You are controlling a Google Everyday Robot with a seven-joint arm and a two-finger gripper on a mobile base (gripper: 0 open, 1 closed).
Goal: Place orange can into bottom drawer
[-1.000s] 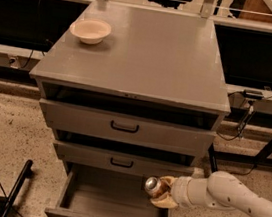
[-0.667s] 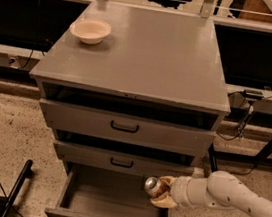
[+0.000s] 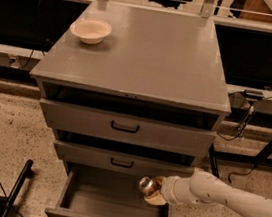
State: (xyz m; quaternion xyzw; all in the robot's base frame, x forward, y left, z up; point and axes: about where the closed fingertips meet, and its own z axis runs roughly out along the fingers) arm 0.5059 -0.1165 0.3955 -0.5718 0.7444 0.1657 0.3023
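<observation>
I need to set the orange can on the bottom drawer's grey bottom, near the side (image 3: pixel 148 200) closest to my arm.
The orange can (image 3: pixel 148 186) lies sideways in my gripper (image 3: pixel 154 191), its silver end facing left. My white arm (image 3: pixel 224 196) reaches in from the right. The gripper is shut on the can and holds it above the right part of the open bottom drawer (image 3: pixel 112 203). The drawer is pulled out and its plain grey inside shows. The can hangs above the drawer floor and does not touch it.
A beige bowl (image 3: pixel 90 30) sits on the cabinet top (image 3: pixel 153 57) at the back left. The two upper drawers with black handles (image 3: pixel 125 127) are slightly ajar. A black pole (image 3: pixel 16 189) and cables lie on the speckled floor to the left.
</observation>
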